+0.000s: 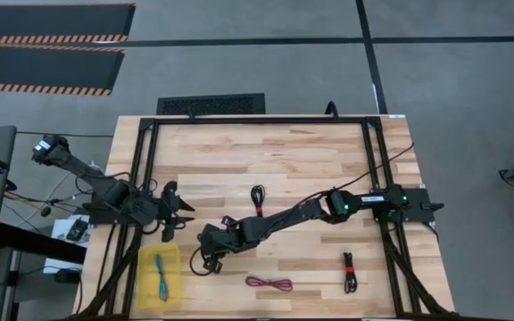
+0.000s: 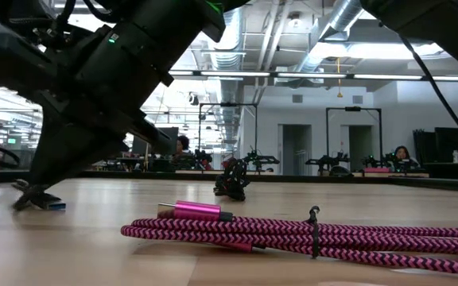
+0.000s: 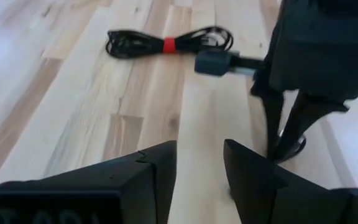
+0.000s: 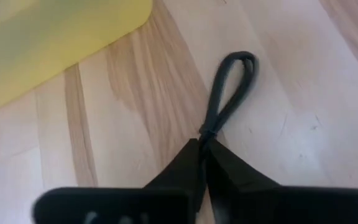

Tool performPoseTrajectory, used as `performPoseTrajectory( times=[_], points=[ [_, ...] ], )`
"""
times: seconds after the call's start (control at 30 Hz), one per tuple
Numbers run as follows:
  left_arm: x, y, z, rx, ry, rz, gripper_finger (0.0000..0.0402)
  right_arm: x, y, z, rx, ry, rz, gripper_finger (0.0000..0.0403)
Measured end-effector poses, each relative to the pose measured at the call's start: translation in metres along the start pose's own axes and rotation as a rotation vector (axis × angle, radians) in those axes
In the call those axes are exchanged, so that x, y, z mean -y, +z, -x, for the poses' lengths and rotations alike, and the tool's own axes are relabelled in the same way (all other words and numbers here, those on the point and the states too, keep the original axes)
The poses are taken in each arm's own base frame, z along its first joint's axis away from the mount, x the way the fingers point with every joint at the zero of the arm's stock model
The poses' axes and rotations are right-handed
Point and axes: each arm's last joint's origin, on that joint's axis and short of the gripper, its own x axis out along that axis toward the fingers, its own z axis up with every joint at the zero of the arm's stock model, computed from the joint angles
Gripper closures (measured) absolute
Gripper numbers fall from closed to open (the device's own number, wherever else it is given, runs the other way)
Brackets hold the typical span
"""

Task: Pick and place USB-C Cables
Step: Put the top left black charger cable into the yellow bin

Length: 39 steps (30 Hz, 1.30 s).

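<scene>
I am pinching the thin black cable close to its tie with my right gripper, so next I grip it farther back [image 4: 204,210] to leave the cable's loop free for my left gripper.
My right gripper [image 4: 202,140] reaches across the table to a spot just right of the yellow tray [image 1: 159,272] and is shut on a thin black cable bundle [image 4: 229,87]. A teal cable [image 1: 160,276] lies in the tray. A black bundle [image 1: 257,198] lies on the wood at mid-table, a magenta one [image 1: 269,283] near the front edge, and a black one with a red tie [image 1: 350,272] to the right. My left gripper [image 1: 175,214] hovers open above the tray's far side. Its wrist view shows a red-tied black bundle [image 3: 166,43] ahead. My right gripper pinches the black bundle at one end [image 4: 205,132] between its two fingertips, slanting down from above. The looped far end [image 4: 238,59] stretches out past the fingertips along the wood. Whether it rests on the table or hangs just above it, I cannot tell.
The yellow tray [image 4: 48,43] sits close beside the held cable. A black frame [image 1: 257,120] runs round the table. The magenta cable [image 2: 293,230] fills the low view's foreground. People sit at desks far behind the table.
</scene>
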Motion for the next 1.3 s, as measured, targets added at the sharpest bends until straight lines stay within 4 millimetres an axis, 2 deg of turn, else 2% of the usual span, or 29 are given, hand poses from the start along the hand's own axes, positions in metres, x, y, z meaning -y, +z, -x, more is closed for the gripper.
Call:
performPoseTrajectory(
  times=[0.1, 0.4, 0.57, 0.8, 0.87, 0.97, 1.07, 1.13, 1.3],
  points=[
    [0.001, -0.002, -0.004, -0.026, 0.014, 0.006, 0.0271, 0.001, -0.001, 0.0, -0.006, -0.005, -0.024, 0.0395],
    [0.002, -0.005, -0.01, -0.054, 0.055, 0.013, 0.027, 0.003, 0.0, 0.003, 0.039, -0.095, -0.058, 0.0391],
    [0.002, -0.005, -0.01, -0.054, 0.057, 0.015, 0.027, 0.003, 0.004, 0.006, 0.077, -0.11, -0.085, 0.0331],
    [0.002, -0.005, -0.01, -0.055, 0.066, 0.012, 0.027, -0.001, -0.001, 0.006, -0.005, -0.037, -0.054, 0.024],
    [0.002, -0.005, -0.01, -0.054, 0.069, 0.012, 0.027, -0.004, -0.002, 0.006, -0.019, -0.012, -0.045, 0.0224],
    [0.002, -0.005, -0.01, -0.053, 0.07, 0.018, 0.027, -0.003, -0.011, -0.006, -0.052, 0.011, -0.042, 0.0212],
    [0.002, -0.005, -0.01, -0.052, 0.071, 0.025, 0.027, -0.002, -0.016, -0.014, -0.081, 0.026, -0.057, 0.0216],
    [0.002, -0.005, -0.01, -0.051, 0.073, 0.025, 0.027, 0.002, -0.024, -0.022, -0.109, -0.003, -0.054, 0.0233],
    [0.002, -0.005, -0.01, -0.049, 0.076, 0.025, 0.027, 0.005, -0.025, -0.019, -0.11, -0.082, -0.049, 0.0331]
  ],
)
